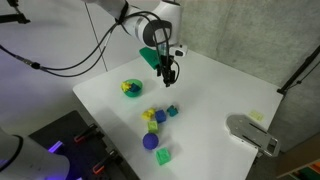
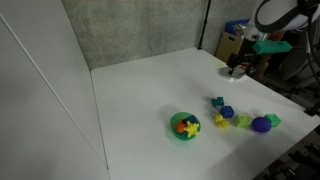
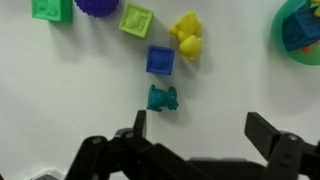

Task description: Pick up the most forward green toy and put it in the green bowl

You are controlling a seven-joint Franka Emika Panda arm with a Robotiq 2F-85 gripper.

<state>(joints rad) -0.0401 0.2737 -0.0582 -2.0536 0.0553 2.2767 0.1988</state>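
Observation:
Next, the gripper closes on the middle of the teal toy (image 1: 172,110) (image 3: 162,99), the one that lies beside the small blue cube.
The most forward green toy (image 3: 163,98) is a tiny dark teal piece lying on the white table, next to a small blue cube (image 3: 160,60). It shows in both exterior views (image 1: 173,111) (image 2: 217,102). The green bowl (image 1: 132,88) (image 2: 185,126) holds some coloured toys; its rim shows at the top right of the wrist view (image 3: 283,35). My gripper (image 3: 200,128) is open and empty. It hangs above the table (image 1: 170,70) (image 2: 238,68), away from the toys. In the wrist view the teal toy lies just beyond one fingertip, outside the jaws.
In the wrist view, other toys lie in a line: a yellow piece (image 3: 187,35), a yellow-green cube (image 3: 136,19), a purple ball (image 3: 97,5) and a light-green cube (image 3: 52,8). A grey device (image 1: 255,133) sits near the table edge. Cables hang behind the arm.

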